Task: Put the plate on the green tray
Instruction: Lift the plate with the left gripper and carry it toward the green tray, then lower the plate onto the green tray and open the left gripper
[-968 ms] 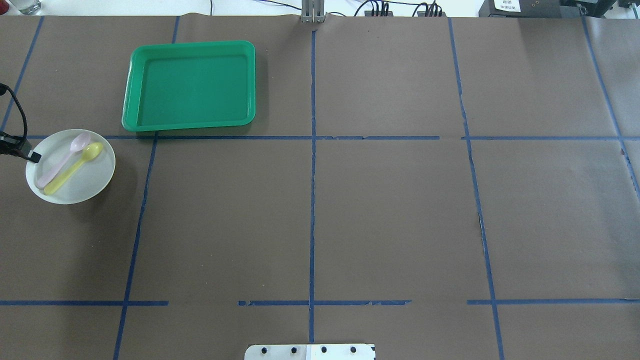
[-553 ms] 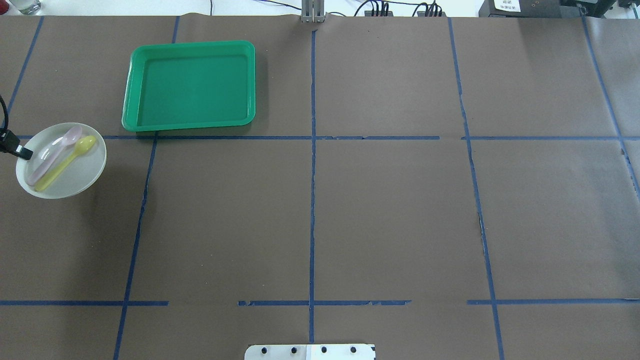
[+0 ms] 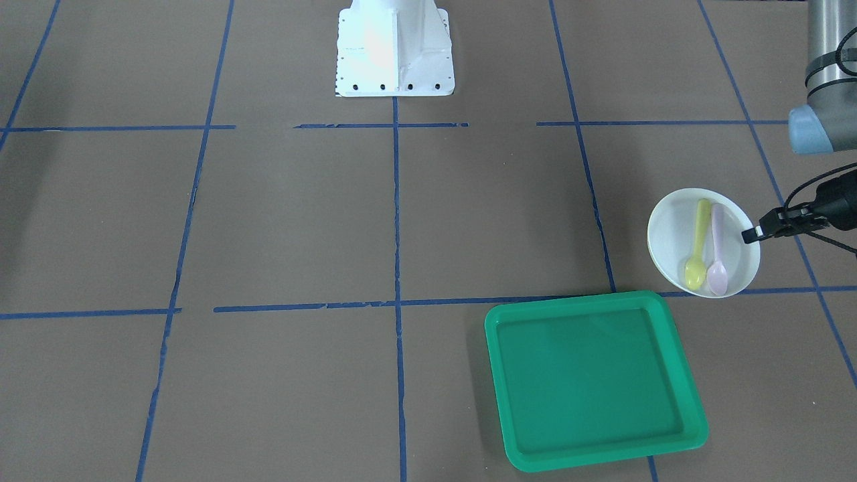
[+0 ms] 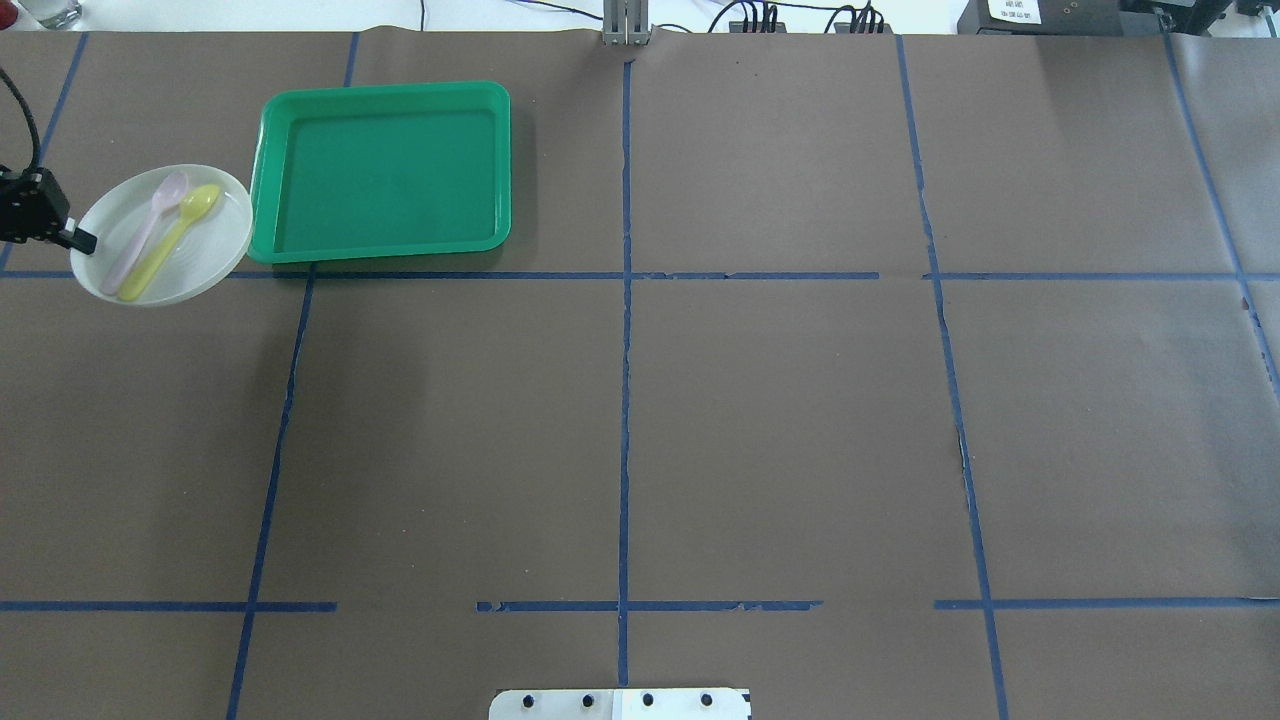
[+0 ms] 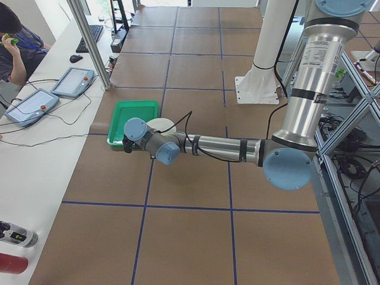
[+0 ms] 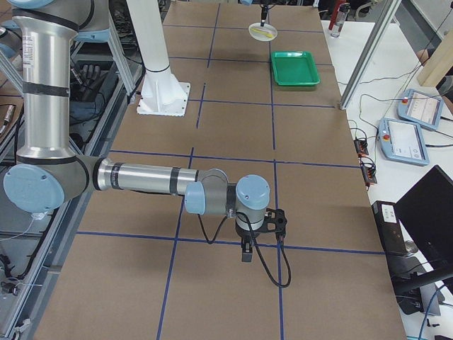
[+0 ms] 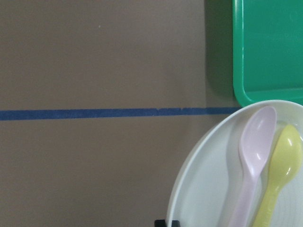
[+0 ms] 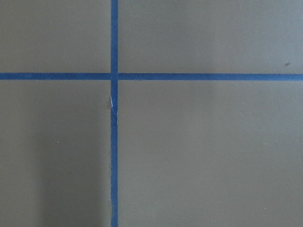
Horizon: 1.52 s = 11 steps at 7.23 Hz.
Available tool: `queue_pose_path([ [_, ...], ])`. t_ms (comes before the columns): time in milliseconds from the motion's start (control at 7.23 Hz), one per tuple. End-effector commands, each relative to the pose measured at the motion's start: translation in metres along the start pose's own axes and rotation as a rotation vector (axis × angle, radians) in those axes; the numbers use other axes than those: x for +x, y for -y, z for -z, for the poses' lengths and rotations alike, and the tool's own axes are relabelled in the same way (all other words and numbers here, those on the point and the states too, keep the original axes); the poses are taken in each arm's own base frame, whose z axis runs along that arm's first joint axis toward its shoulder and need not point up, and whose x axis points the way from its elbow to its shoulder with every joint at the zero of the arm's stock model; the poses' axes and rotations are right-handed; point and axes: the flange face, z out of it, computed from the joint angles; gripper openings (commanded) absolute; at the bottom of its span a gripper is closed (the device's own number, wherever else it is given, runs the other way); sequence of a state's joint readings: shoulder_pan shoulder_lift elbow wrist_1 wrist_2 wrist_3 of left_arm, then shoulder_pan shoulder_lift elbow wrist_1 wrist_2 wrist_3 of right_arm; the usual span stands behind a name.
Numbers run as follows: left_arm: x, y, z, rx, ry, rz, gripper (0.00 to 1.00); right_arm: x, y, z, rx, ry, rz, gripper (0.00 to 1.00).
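My left gripper has the white plate. It will set the plate down in the middle of the green tray (image 3: 590,376).
The white plate (image 4: 205,255) carries a pink spoon (image 4: 150,235) and a yellow spoon (image 4: 178,235). My left gripper (image 4: 80,240) is shut on the plate's left rim and holds it above the table, right beside the left edge of the green tray (image 4: 380,170). In the front view the gripper (image 3: 751,234) pinches the plate (image 3: 669,241), which is just behind the tray (image 3: 592,378). The left wrist view shows the plate (image 7: 203,189) overlapping the tray's corner (image 7: 270,47). My right gripper (image 6: 245,251) shows only in the right side view, well above the table, and it is open.
Brown paper with a blue tape grid (image 4: 625,400) covers the table. The robot's white base (image 3: 394,47) stands at the near edge. Cables and boxes (image 4: 800,18) line the far edge. Tablets (image 5: 41,98) lie on a side bench with an operator nearby.
My left gripper has carried the plate with both spoons away from the robot and to the right, up to the tray's left edge. The tray has not moved.
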<state>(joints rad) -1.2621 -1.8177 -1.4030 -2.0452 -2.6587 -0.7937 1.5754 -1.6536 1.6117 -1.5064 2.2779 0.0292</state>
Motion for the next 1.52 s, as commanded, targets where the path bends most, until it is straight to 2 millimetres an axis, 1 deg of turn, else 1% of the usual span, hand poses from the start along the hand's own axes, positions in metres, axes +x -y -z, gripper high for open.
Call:
queue_pose_path([
  [0, 0.071, 0.02, -0.036, 0.037, 0.038, 0.112, 0.0, 0.0, 0.0, 0.0, -0.001, 0.0, -0.001, 1.0],
  [138, 0.091, 0.036, -0.055, 0.067, 0.015, 0.167, 0.0, 0.0, 0.0, 0.0, -0.001, 0.0, -0.001, 1.0],
  [277, 0.109, 0.043, -0.079, 0.155, 0.005, 0.24, 0.0, 0.0, 0.0, 0.0, 0.002, 0.0, 0.001, 1.0],
  [415, 0.124, 0.046, -0.1, 0.195, -0.007, 0.308, 0.0, 0.0, 0.0, 0.0, -0.001, 0.0, -0.001, 1.0],
  [553, 0.127, 0.047, -0.117, 0.245, -0.042, 0.367, 0.0, 0.0, 0.0, 0.0, -0.001, 0.0, -0.001, 1.0],
  [691, 0.145, 0.05, -0.138, 0.268, -0.061, 0.43, 0.0, 0.0, 0.0, 0.0, 0.0, 0.0, 0.0, 1.0],
  [830, 0.156, 0.054, -0.154, 0.295, -0.056, 0.469, 0.0, 0.0, 0.0, 0.0, -0.001, 0.0, -0.001, 1.0],
  [968, 0.156, 0.052, -0.161, 0.29, -0.054, 0.466, 0.0, 0.0, 0.0, 0.0, 0.0, 0.0, 0.0, 1.0],
  [1245, 0.154, 0.052, -0.163, 0.287, -0.051, 0.469, 0.0, 0.0, 0.0, 0.0, 0.0, 0.0, 0.0, 1.0],
  [1383, 0.153, 0.051, -0.163, 0.286, -0.05, 0.44, 0.67, 0.0, 0.0, 0.0, -0.001, 0.0, -0.001, 1.0],
])
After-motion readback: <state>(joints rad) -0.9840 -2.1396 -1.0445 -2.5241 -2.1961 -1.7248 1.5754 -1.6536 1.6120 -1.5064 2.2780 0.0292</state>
